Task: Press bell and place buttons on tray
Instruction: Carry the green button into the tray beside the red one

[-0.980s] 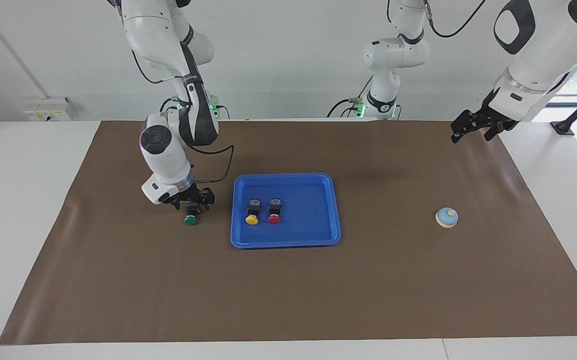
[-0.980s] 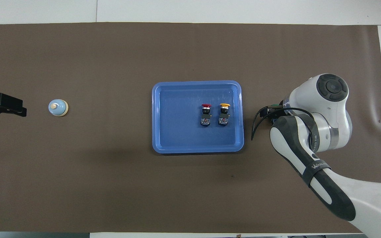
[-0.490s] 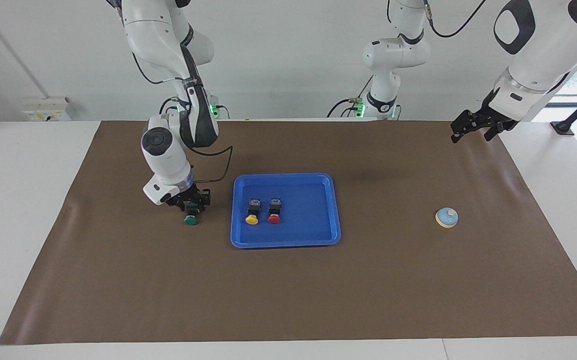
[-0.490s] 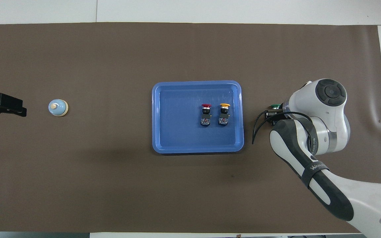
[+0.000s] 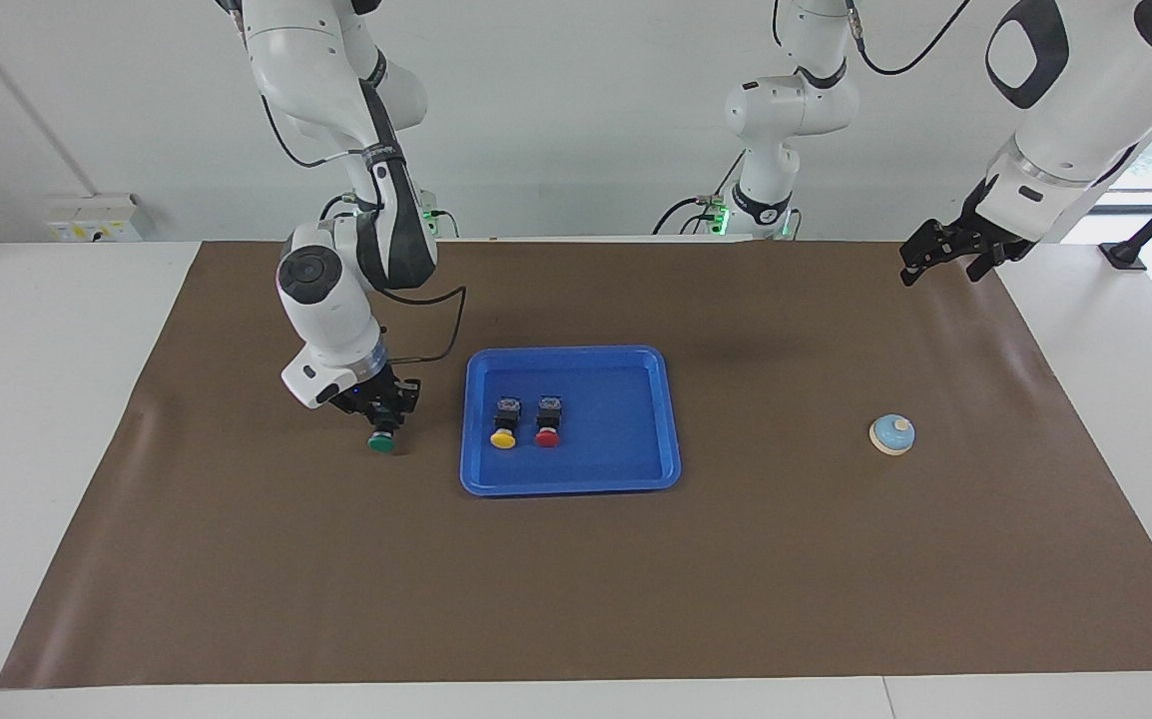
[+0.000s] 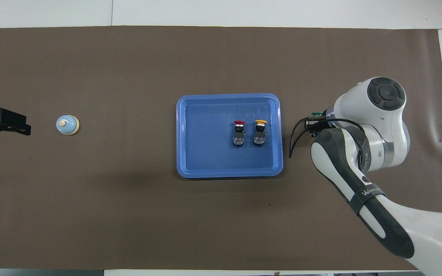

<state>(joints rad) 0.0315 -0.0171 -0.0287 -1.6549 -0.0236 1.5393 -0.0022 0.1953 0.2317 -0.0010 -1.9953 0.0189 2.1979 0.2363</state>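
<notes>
The green button, now just above the mat, is headed for the blue tray [image 6: 217,138] beside the red button, on the bell's side. My right gripper will let go of it there.
The blue tray [image 5: 571,487] lies mid-mat with the yellow button [image 5: 503,438] and the red button [image 5: 547,436] lying side by side in it. Beside the tray, toward the right arm's end, my right gripper [image 5: 383,417] is shut on the black body of the green button [image 5: 381,440], cap pointing away from the robots, just above the mat. In the overhead view only the green cap [image 6: 316,113] shows past the wrist. The bell [image 5: 892,433] stands toward the left arm's end. My left gripper [image 5: 940,262] hangs open above the middle of the mat's side edge, waiting.
A brown mat [image 5: 576,579] covers the table. A third white arm [image 5: 781,120] stands at the robots' edge of the table. A black cable [image 6: 295,138] loops from the right wrist close to the tray's rim [image 6: 228,173].
My right gripper has shut on the green button and its wrist has risen a little, taking the button with it. The left arm, tray, bell and the two other buttons have not moved.
</notes>
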